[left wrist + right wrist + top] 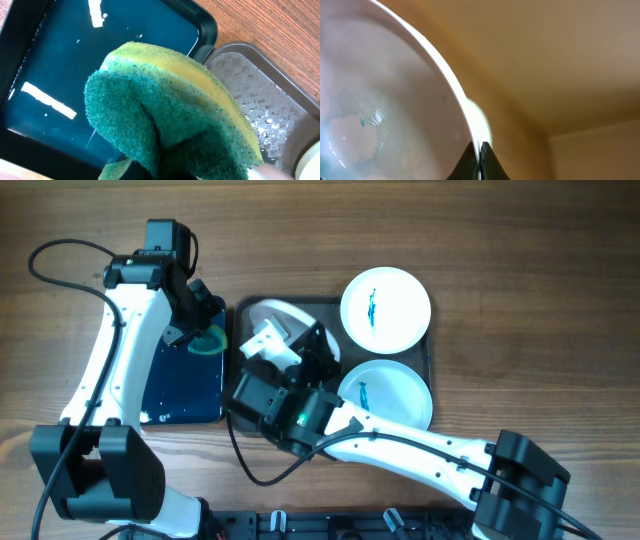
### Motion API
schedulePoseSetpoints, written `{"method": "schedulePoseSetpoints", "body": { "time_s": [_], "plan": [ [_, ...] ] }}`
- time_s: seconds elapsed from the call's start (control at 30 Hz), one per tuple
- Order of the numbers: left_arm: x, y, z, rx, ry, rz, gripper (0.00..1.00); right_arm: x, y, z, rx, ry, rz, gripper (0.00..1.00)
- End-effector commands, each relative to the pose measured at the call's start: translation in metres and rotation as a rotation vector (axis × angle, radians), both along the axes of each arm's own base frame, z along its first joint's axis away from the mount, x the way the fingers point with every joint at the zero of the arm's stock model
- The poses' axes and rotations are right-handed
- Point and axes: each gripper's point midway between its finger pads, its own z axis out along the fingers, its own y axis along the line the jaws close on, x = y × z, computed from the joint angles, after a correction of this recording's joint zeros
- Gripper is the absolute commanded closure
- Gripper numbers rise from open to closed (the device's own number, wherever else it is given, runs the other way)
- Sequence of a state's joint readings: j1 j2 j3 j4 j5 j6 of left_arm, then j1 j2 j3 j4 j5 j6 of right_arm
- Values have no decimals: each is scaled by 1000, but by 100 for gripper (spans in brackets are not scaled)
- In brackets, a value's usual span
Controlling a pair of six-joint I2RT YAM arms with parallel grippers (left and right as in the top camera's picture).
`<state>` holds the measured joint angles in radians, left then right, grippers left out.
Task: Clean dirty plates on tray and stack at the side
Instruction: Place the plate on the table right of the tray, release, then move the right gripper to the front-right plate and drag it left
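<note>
My right gripper will let go of the smeared plate on the wooden table (481, 348), next to the blue-streaked plates on the dark tray.
The dark tray (432, 352) holds two white plates, each with a blue streak: one at the far right (386, 307) and one at the near right (388, 392). My right gripper (300, 345) is shut on the rim of a third plate (272, 315) and holds it tilted over the tray's left part. In the right wrist view this plate (385, 115) shows a wet pale blue smear, with the jaws (479, 150) pinching its rim. My left gripper (200, 330) is shut on a green and yellow sponge (165, 110), over the right edge of the black tray, next to the held plate.
A narrower glossy black tray (180, 380) with dark blue water lies left of the dark tray; it also shows in the left wrist view (75, 60). The dark tray's wet textured floor (260, 95) is seen at the right there. Bare wooden table (540, 280) surrounds both.
</note>
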<state>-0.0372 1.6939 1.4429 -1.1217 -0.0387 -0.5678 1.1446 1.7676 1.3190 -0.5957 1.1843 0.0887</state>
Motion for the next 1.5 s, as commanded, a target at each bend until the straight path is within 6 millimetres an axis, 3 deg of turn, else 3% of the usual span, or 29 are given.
{"method": "schedulePoseSetpoints", "body": {
  "time_s": [0.0, 0.13, 0.3, 0.47, 0.57, 0.63, 0.7, 0.87, 1.13, 1.23, 1.37, 1.47],
  "plan": [
    [0, -1, 3, -12, -12, 16, 96, -6, 5, -14, 430, 169, -62, 96],
    [2, -8, 4, -53, -17, 7, 96, 3, -25, -7, 731, 326, -195, 96],
    [5, -20, 4, -57, -30, -24, 96, 32, -100, 17, 1029, 468, -336, 96],
    [14, -37, 7, -61, -73, -69, 96, 42, -230, 16, 1185, 487, -609, 96],
    [12, -44, 7, -59, -70, -99, 96, 29, -313, -6, 1199, 487, -811, 96],
    [13, -46, 7, -48, -74, -126, 96, 19, -354, -26, 1220, 504, -895, 96],
    [15, -46, 8, -49, -85, -126, 96, 9, -380, -48, 1243, 535, -949, 96],
    [18, -47, 9, -50, -95, -127, 96, -3, -401, -104, 1294, 629, -982, 96],
    [20, -58, 10, -57, -110, -151, 96, -10, -393, -170, 1317, 681, -1029, 96],
    [21, -65, 11, -59, -122, -168, 96, -17, -394, -181, 1293, 686, -1068, 94],
    [21, -67, 11, -60, -124, -174, 96, -14, -391, -179, 1312, 686, -1051, 73],
    [21, -67, 11, -60, -123, -174, 96, -7, -383, -167, 1351, 678, -1006, 67]
  ]
}}
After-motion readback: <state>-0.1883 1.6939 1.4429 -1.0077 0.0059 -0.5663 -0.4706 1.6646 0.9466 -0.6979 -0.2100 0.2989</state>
